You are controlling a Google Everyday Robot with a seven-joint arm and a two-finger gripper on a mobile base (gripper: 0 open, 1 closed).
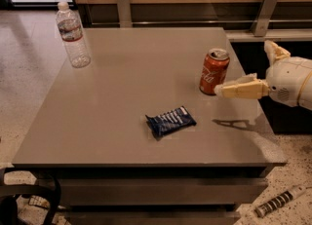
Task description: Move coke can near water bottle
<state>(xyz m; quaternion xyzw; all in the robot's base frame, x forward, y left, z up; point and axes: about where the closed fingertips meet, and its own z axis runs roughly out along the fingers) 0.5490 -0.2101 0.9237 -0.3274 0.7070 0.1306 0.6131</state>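
Observation:
I should next close my gripper around the middle of the coke can [213, 74], about halfway between the top and the bottom of the can.
The coke can [214, 71] stands upright on the right side of the grey table [122, 97]. The water bottle [73, 36] stands upright at the table's far left corner, well apart from the can. My gripper [242, 67] reaches in from the right, just right of the can, and is open. One cream finger [239, 90] points left with its tip at the can's lower right side. The other finger [274, 50] points up and away behind it. The gripper holds nothing.
A dark blue snack packet [170, 121] lies in the table's front middle. A wooden wall with metal brackets [124, 8] runs behind the table. A striped object [278, 202] lies on the speckled floor at the lower right.

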